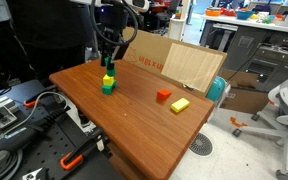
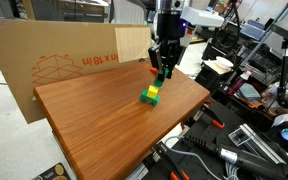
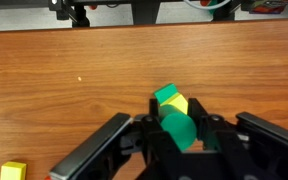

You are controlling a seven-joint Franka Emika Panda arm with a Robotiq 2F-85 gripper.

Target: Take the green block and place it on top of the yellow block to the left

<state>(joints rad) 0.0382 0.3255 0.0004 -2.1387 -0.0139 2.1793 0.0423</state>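
Note:
The robot's gripper will release the teal-green block, now held just above the yellow block, upright atop the yellow block point(image 1: 107, 77) point(image 3: 177, 103) that rests on the squat brighter-green block.
My gripper point(image 1: 109, 62) is shut on the teal-green block point(image 3: 174, 128), which stands upright between the fingers. It is also visible in both exterior views point(image 1: 109, 69) point(image 2: 161, 72). The yellow block point(image 1: 109, 78) sits directly below on a squat brighter-green block point(image 1: 108, 87), well in from the table's edges. The held block is just above the yellow block point(image 2: 153, 91); I cannot tell if they touch. In the wrist view the yellow block point(image 3: 182, 104) and the lower green block point(image 3: 166, 95) peek out behind the held block.
A red block point(image 1: 163, 96) and a flat yellow rectangular block point(image 1: 179, 104) lie further along the wooden table point(image 1: 134, 120). The flat yellow block shows in the wrist view point(image 3: 13, 171). A large cardboard sheet point(image 2: 44, 60) stands behind the table. Cables and tools lie beside it.

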